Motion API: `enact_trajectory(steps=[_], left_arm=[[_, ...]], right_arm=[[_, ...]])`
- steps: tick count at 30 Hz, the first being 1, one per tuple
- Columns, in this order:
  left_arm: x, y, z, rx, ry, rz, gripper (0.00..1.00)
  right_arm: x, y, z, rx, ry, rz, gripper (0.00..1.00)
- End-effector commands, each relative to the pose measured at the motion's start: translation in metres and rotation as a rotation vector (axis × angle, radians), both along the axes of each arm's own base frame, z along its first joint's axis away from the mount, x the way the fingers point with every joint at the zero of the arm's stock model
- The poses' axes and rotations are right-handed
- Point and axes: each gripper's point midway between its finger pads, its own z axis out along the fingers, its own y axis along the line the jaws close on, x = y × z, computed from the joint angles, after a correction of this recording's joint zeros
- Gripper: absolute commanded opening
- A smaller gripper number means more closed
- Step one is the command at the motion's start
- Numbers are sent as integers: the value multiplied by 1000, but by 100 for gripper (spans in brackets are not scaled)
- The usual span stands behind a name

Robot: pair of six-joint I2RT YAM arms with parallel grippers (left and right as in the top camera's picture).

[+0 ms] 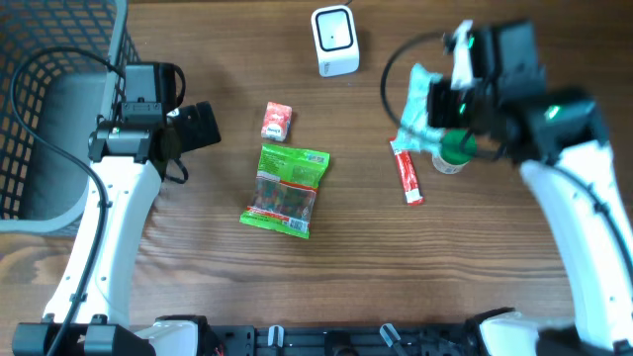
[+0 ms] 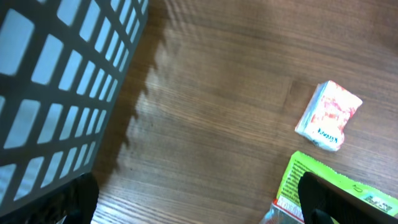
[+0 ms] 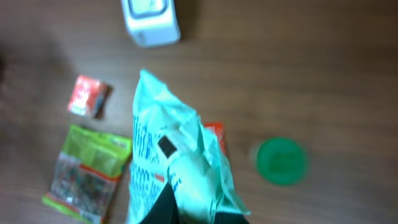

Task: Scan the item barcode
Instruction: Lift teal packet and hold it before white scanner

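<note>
I will set the mint-green packet on the wood [image 1: 397, 185] beside the red tube, facing the green snack bag, with my right gripper.
My right gripper [image 1: 442, 99] is shut on a mint-green packet [image 1: 423, 97] with blue print and holds it above the table, right of the white scanner [image 1: 334, 41]. In the right wrist view the packet [image 3: 163, 149] rises from between the jaws [image 3: 196, 213] toward the scanner [image 3: 151, 20]. No barcode is legible. My left gripper [image 1: 201, 126] is open near the basket, and its dark fingertips [image 2: 324, 198] stand wide apart over bare wood and the edge of a green snack bag [image 2: 329, 186].
A green snack bag [image 1: 287, 190] and a small red-and-white packet [image 1: 277, 121] lie mid-table. A red tube [image 1: 407, 174] and a green-capped bottle [image 1: 454, 148] sit under the right arm. A grey mesh basket [image 1: 45, 109] fills the left edge.
</note>
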Motion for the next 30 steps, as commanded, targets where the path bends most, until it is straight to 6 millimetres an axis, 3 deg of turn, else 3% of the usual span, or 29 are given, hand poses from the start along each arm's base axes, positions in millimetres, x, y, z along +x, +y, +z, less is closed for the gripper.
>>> enact_trajectory(steps=[1,2,4,9,15,18,20,23,28,30], left_arm=[[1,3,4,9,-10,1,100],[1,3,4,9,-10,1,100],[1,3,4,9,-10,1,100],[1,3,4,9,-10,1,100],[1,3,4,9,-10,1,100],[1,3,4,9,-10,1,100],[1,3,4,9,-10,1,100],[1,3,4,9,-10,1,100],[1,3,4,9,-10,1,100],[1,3,4,9,-10,1,100]], right_arm=[[53,-26,49,-217,-106,-93,4],[67,-26,55,-268,-130,-116,4],[103,-15,42,-422,-183,-151,4],[179,68,-10,-730,-378,-131,4],[236,143,-52,-1180,-594,-115,4],[244,151,-66,-1251,-646,-116,4],[249,157,-91,-1269,-647,-73,4],[250,161,-108,-1239,-655,-74,4],[246,158,-108,-1262,-623,-92,4],[241,150,-93,-1316,-584,-99,4]])
